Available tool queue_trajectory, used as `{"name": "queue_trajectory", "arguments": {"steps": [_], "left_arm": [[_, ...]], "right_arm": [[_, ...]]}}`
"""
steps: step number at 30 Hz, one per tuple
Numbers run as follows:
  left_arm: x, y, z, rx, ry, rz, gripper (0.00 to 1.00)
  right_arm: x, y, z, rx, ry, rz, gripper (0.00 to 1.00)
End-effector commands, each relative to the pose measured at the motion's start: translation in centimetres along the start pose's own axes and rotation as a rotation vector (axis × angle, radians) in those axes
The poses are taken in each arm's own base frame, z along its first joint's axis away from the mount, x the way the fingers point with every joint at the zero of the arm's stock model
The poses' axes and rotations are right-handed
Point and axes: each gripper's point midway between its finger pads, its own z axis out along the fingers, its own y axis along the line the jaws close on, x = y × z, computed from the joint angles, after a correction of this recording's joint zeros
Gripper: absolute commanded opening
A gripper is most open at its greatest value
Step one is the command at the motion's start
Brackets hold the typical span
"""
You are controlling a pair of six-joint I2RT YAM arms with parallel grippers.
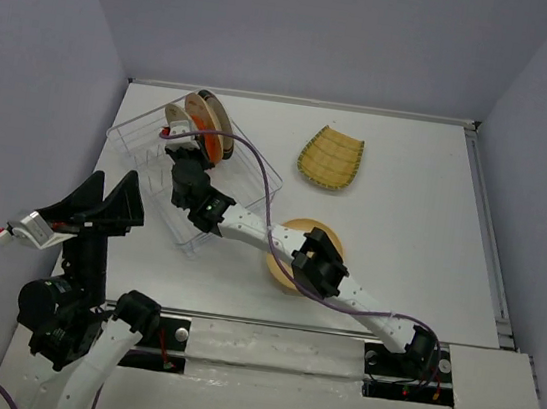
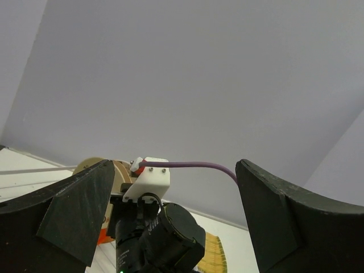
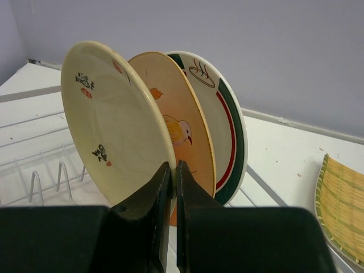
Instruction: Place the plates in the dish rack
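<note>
The robot's right gripper needs to release the cream plate between the wire pegs beside the other upright plates (image 1: 186,147) (image 3: 116,168) in the dish rack.
The white wire dish rack (image 1: 255,160) stands at the back left. Three plates stand upright in it: a cream plate (image 3: 114,131), an orange plate with a bird (image 3: 183,133) and a white plate with a dark-green rim (image 3: 230,128). My right gripper (image 3: 173,166) is shut on the lower rim of the cream plate; in the top view it (image 1: 181,152) reaches into the rack. A yellow woven-look plate (image 1: 330,157) lies on the table at the back. A tan plate (image 1: 280,271) lies under my right arm. My left gripper (image 1: 115,182) is open, empty and raised at the left.
The rack's wire prongs (image 3: 48,173) stand to the left of the cream plate. The yellow woven plate (image 3: 341,205) lies to the right of the rack. In the left wrist view my open gripper (image 2: 173,166) looks at the right arm's wrist (image 2: 162,236).
</note>
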Motion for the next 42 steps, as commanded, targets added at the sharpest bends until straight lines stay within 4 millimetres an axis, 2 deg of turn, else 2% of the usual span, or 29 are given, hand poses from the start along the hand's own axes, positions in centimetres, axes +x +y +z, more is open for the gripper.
{"name": "queue_trajectory", "arguments": {"steps": [1, 4, 7, 11, 15, 19, 24, 33, 36, 38, 39, 40, 41, 42], "left_arm": [[-0.5, -0.4, 0.7, 0.007, -0.03, -0.01, 0.99], [-0.4, -0.4, 0.7, 0.007, -0.028, -0.012, 0.99], [-0.4, -0.5, 0.6, 0.011, -0.028, -0.011, 0.99], [-0.4, -0.5, 0.7, 0.01, -0.027, -0.01, 0.99], [-0.4, -0.5, 0.7, 0.013, -0.027, -0.013, 0.99], [-0.2, -0.6, 0.8, 0.015, -0.022, -0.01, 0.99], [-0.2, -0.6, 0.8, 0.013, -0.022, -0.01, 0.99], [-0.2, -0.6, 0.7, 0.016, -0.021, -0.008, 0.99], [-0.2, -0.6, 0.7, 0.018, -0.021, -0.008, 0.99], [-0.1, -0.6, 0.8, 0.017, -0.018, -0.006, 0.99], [0.0, -0.5, 0.8, 0.016, -0.017, -0.005, 0.99], [0.0, -0.5, 0.8, 0.016, -0.015, -0.003, 0.99], [0.1, -0.5, 0.8, 0.013, -0.013, -0.002, 0.99], [0.1, -0.5, 0.8, 0.011, -0.012, -0.001, 0.99]], "right_arm": [[-6.2, -3.7, 0.6, 0.079, -0.061, 0.152, 0.07], [-5.1, -3.2, 0.5, 0.069, -0.044, 0.139, 0.07], [-2.9, -2.6, 0.5, 0.079, -0.016, 0.108, 0.07], [-2.0, -2.5, 0.5, 0.093, -0.004, 0.094, 0.07], [-1.9, -2.9, 0.4, 0.113, -0.001, 0.087, 0.07], [-3.5, -4.0, 0.4, 0.142, -0.03, 0.119, 0.07], [-4.1, -4.1, 0.4, 0.138, -0.037, 0.147, 0.07], [0.5, -1.8, 0.2, 0.09, 0.034, 0.101, 0.07], [1.0, -1.4, 0.3, 0.083, 0.037, 0.088, 0.07], [0.9, -1.3, 0.3, 0.068, 0.032, 0.088, 0.25], [0.7, -0.2, -0.2, 0.023, 0.024, 0.082, 0.4], [-0.4, -0.4, -0.2, 0.013, 0.016, 0.097, 0.53], [-0.5, -0.5, -0.3, 0.004, 0.021, 0.087, 0.66], [-1.8, -0.4, -0.7, -0.009, 0.012, 0.107, 0.67]]}}
